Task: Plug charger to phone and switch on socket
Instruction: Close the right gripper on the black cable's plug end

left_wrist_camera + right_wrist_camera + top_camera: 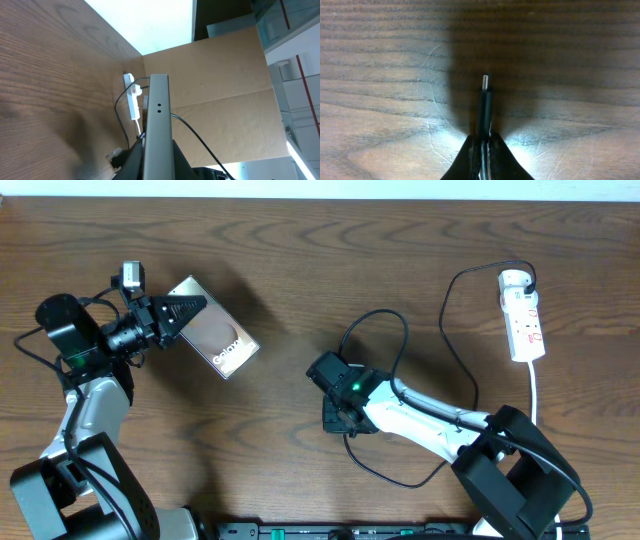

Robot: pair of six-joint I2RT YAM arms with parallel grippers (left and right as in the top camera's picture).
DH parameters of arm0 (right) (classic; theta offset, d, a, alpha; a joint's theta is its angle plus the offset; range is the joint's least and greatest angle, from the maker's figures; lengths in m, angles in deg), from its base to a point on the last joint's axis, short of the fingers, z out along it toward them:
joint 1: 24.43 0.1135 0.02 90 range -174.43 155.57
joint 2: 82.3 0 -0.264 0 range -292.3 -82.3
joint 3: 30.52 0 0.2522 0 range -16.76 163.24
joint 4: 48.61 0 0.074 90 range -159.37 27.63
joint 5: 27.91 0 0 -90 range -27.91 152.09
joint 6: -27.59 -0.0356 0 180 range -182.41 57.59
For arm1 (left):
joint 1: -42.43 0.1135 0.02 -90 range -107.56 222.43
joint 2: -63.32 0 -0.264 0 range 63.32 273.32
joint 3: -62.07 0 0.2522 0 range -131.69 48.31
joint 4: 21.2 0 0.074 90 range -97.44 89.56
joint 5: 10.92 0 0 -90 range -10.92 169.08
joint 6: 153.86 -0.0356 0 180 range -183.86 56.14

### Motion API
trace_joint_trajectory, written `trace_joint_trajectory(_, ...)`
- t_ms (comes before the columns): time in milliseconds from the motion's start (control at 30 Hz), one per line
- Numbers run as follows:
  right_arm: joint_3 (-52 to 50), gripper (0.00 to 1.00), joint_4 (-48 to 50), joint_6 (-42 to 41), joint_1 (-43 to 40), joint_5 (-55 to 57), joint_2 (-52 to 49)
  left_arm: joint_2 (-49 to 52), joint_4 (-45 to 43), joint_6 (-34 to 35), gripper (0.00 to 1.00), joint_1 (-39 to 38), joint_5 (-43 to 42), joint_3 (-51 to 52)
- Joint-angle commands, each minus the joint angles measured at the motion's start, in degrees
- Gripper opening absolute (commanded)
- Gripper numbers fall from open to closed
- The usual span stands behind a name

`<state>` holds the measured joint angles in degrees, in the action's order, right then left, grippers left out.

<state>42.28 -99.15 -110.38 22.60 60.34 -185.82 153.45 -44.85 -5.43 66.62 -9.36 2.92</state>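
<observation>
Next, I open my right gripper, which holds the plug far behind its metal tip, and grip the plug body closer to the tip (485,107) before I move toward the phone.
The phone (218,335), a brown slab with white lettering, is lifted at an angle at the left, and my left gripper (183,311) is shut on its near end. In the left wrist view its grey edge (158,120) rises between the dark fingers (134,162). My right gripper (340,418) sits mid-table, shut on the charger's plug end. The metal plug tip (485,79) sticks out past the fingers (468,159), just above the wood. The black charger cable (455,350) loops across the table to the white socket (524,315) at the far right, where its white adapter (514,280) sits.
The socket's thick white lead (535,395) runs toward the front edge beside my right arm (440,420). Cable loops lie around my right wrist. A cardboard wall (225,75) stands beyond the table's right end. A black rail (350,531) lines the front edge.
</observation>
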Motion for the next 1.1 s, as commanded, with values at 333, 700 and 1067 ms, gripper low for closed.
trace_joint_trajectory(333, -0.2, 0.27, 0.0, -0.6, 0.3, 1.5, -0.7, -0.3, -0.4, -0.4, 0.07, 0.3, -1.7, -0.3)
trace_joint_trajectory(700, -0.2, 0.22, 2.2, -0.9, 0.3, 3.3, -0.8, -0.3, -0.4, -0.4, 0.07, 0.3, -1.7, -0.3)
trace_joint_trajectory(1067, -0.2, 0.11, 1.4, -0.9, 0.3, 2.7, -0.7, -0.3, -0.4, -0.4, 0.07, 0.3, -1.7, -0.3)
